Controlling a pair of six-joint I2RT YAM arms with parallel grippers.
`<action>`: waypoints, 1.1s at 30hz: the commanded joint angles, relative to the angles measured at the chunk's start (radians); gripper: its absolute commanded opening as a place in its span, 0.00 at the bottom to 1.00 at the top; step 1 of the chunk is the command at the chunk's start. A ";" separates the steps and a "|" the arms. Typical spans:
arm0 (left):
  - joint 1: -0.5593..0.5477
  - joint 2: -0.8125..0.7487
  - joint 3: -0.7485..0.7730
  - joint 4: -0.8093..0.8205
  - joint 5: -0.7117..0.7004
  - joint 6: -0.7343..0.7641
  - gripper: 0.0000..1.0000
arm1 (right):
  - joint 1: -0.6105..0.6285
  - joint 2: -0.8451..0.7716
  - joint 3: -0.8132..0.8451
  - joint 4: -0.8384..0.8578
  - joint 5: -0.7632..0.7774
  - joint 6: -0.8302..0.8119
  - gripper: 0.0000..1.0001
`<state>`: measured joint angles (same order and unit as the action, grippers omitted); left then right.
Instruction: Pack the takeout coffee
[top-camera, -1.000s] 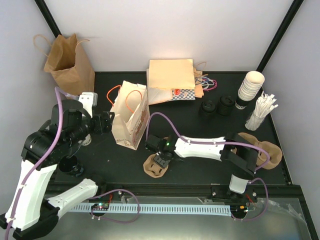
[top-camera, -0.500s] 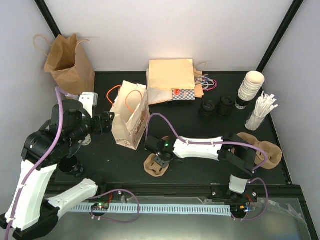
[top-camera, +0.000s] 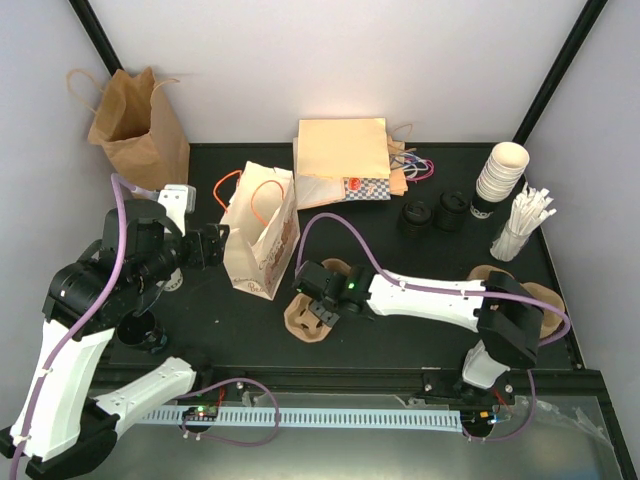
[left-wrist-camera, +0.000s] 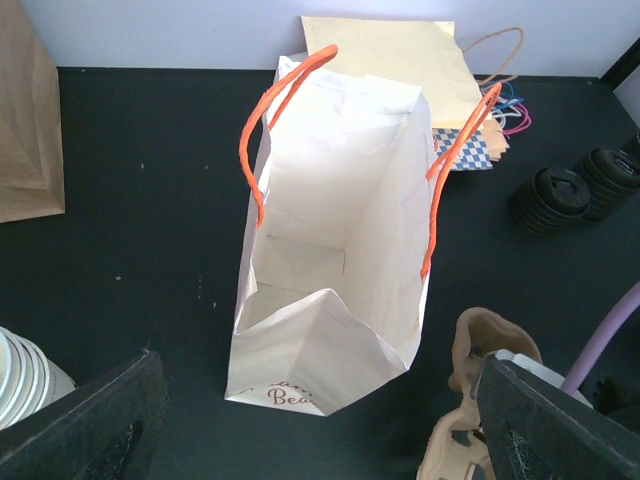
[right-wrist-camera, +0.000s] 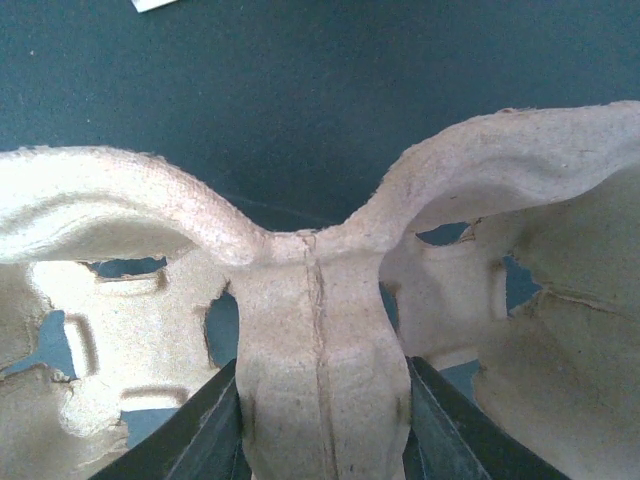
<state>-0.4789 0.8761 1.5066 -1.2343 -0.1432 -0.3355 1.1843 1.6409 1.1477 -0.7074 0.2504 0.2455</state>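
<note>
My left gripper grips the white paper bag's near top edge (top-camera: 231, 201) (left-wrist-camera: 260, 195) next, between the ends of the orange handle closest to that gripper.
From above only a round black lid shows of the takeout coffee (top-camera: 142, 336), which stands by my left arm's lower link. A white paper bag with orange handles (top-camera: 260, 238) (left-wrist-camera: 330, 250) stands with its mouth open and nothing visible inside. My left gripper (top-camera: 208, 246) (left-wrist-camera: 322, 420) is open just left of the bag and holds nothing. My right gripper (top-camera: 318, 300) (right-wrist-camera: 325, 400) is shut on the middle ridge of a brown pulp cup carrier (top-camera: 306, 326) (right-wrist-camera: 320, 330) (left-wrist-camera: 470, 400), right of the bag's foot.
A brown paper bag (top-camera: 135, 125) stands at the back left. Flat bags (top-camera: 345, 160) lie at the back centre. Loose black lids (top-camera: 430, 214), stacked cream cups (top-camera: 500, 175), a cup of stirrers (top-camera: 520, 225) and more carriers (top-camera: 535, 300) are at the right.
My right gripper has closed on the carrier's ridge. The carrier has been lifted a little, and the right arm's elbow has swung outward. The left arm has not moved.
</note>
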 joint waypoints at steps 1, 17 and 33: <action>0.005 -0.009 0.021 -0.023 -0.005 0.012 0.88 | 0.000 -0.052 -0.006 -0.009 0.061 0.005 0.40; 0.119 0.062 0.093 -0.078 -0.046 0.050 0.91 | -0.185 -0.359 -0.164 0.045 0.000 -0.018 0.41; 0.206 0.268 0.085 0.024 0.060 0.117 0.89 | -0.266 -0.546 -0.109 0.046 -0.112 -0.045 0.44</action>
<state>-0.2974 1.0985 1.5799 -1.2629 -0.1272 -0.2520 0.9230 1.1332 0.9878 -0.6735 0.1719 0.2153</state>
